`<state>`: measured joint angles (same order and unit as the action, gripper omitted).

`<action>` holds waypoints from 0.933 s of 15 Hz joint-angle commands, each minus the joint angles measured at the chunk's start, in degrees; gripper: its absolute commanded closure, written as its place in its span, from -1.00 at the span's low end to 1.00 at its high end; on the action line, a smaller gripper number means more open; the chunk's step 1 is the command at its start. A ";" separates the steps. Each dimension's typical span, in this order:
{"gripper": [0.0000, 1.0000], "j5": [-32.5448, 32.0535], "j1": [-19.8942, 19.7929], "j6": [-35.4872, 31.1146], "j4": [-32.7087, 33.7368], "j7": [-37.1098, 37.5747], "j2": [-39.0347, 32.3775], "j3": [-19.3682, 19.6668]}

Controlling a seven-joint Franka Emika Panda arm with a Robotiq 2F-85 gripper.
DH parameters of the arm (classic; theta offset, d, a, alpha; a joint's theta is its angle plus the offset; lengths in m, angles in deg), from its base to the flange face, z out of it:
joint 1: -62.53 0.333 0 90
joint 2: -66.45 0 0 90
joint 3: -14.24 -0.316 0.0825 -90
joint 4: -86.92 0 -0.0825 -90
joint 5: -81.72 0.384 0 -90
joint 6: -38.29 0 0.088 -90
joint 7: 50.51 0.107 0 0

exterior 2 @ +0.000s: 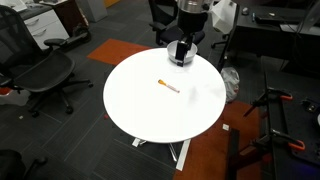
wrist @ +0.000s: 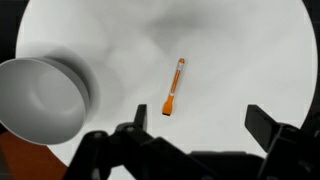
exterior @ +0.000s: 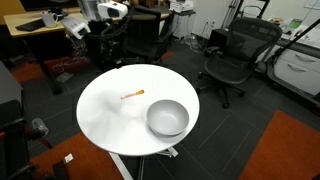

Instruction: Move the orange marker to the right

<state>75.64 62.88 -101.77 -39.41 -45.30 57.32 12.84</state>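
Next, my gripper should go down to the middle of the orange marker's body (exterior: 133,94) (wrist: 173,91) and close there, leaving both ends sticking out.
The orange marker (exterior: 133,95) lies flat on the round white table (exterior: 100,115), apart from a grey bowl (exterior: 167,118). It also shows in an exterior view (exterior 2: 167,86) and in the wrist view (wrist: 174,87), with its thicker end towards the camera. My gripper (exterior 2: 181,50) hangs well above the table's edge. In the wrist view the gripper (wrist: 200,115) is open and empty, with the marker between and beyond its fingers. I can make out the gripper in exterior view 2, where it hangs in front of the bowl.
The grey bowl (wrist: 40,100) is empty and stands to the left of the marker in the wrist view. Black office chairs (exterior: 228,55) and desks ring the table. Another chair (exterior 2: 45,75) stands off the table's side.
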 commanded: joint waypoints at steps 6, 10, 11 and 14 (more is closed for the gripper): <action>-1.00 4.75 0.02 0.05 13.38 0.18 -15.83 1.01; -1.00 7.40 -0.64 0.49 17.77 -0.18 -21.20 1.07; -1.00 7.85 -0.78 0.84 18.91 -0.16 -22.44 1.14; -1.00 9.51 -1.58 1.41 21.67 -0.24 -25.79 1.03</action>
<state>83.00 62.05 -101.77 -21.78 -45.30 34.94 13.98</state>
